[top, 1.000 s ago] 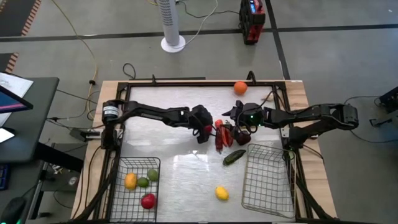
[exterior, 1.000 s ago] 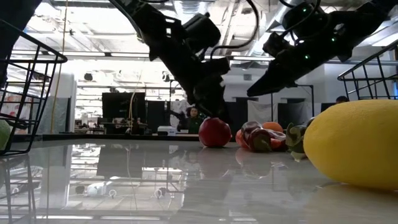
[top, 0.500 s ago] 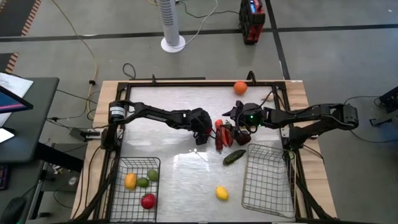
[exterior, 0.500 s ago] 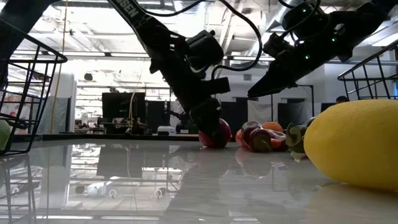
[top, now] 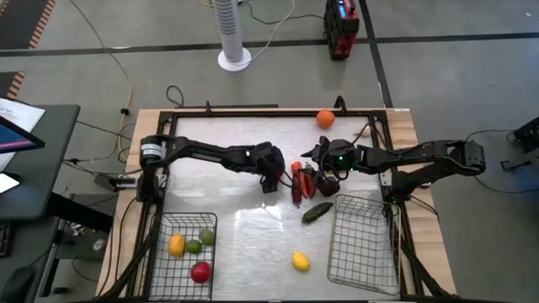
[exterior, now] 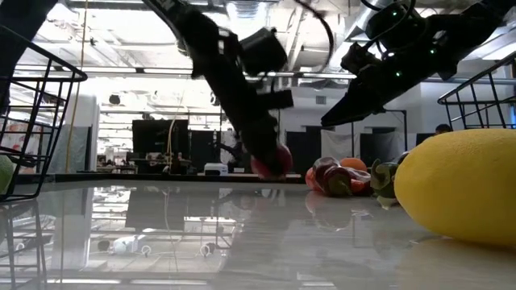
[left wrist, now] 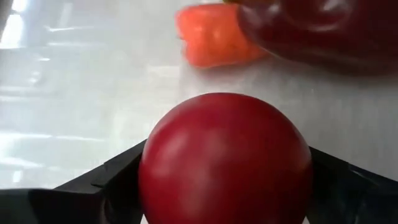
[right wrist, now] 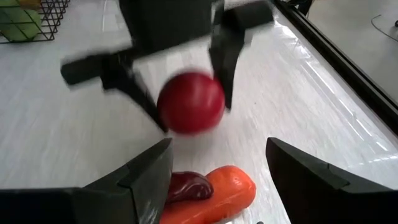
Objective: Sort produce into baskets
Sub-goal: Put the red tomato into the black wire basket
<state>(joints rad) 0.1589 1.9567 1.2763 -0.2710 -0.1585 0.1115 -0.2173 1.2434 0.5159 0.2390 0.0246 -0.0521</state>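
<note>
My left gripper is going to let go of the red tomato in the basket's far end [top: 184, 233], behind the orange-yellow fruit and limes.
My left gripper [top: 271, 178] is shut on a red tomato [left wrist: 224, 158] at the table's middle, just left of a heap of produce: a carrot [right wrist: 214, 190], dark red peppers [top: 324, 183] and others. The tomato also shows in the low view [exterior: 272, 161] and the right wrist view [right wrist: 191, 102]. My right gripper [right wrist: 214, 186] is open and empty, hovering over the heap's far right side [top: 316, 162]. A cucumber [top: 317, 212], a lemon [top: 300, 261] and an orange [top: 325, 119] lie loose on the table. My left gripper pinches the tomato between its two fingers, one on each opposite side [left wrist: 152, 177]. The fingers [right wrist: 227, 56] slant down at it from above and from the table's left. The tomato hangs just clear of the table.
The left wire basket [top: 167, 268] at the near left holds an orange-yellow fruit, two limes and a red piece of produce. The right wire basket [top: 364, 244] stands at the near right. The lemon looms large in the low view [exterior: 459, 185]. Bare table lies between the baskets.
My left gripper has come down around the red tomato, taken hold of it and raised it a little off the table, toward the table's left edge. The heap of produce and my right gripper have kept still.
</note>
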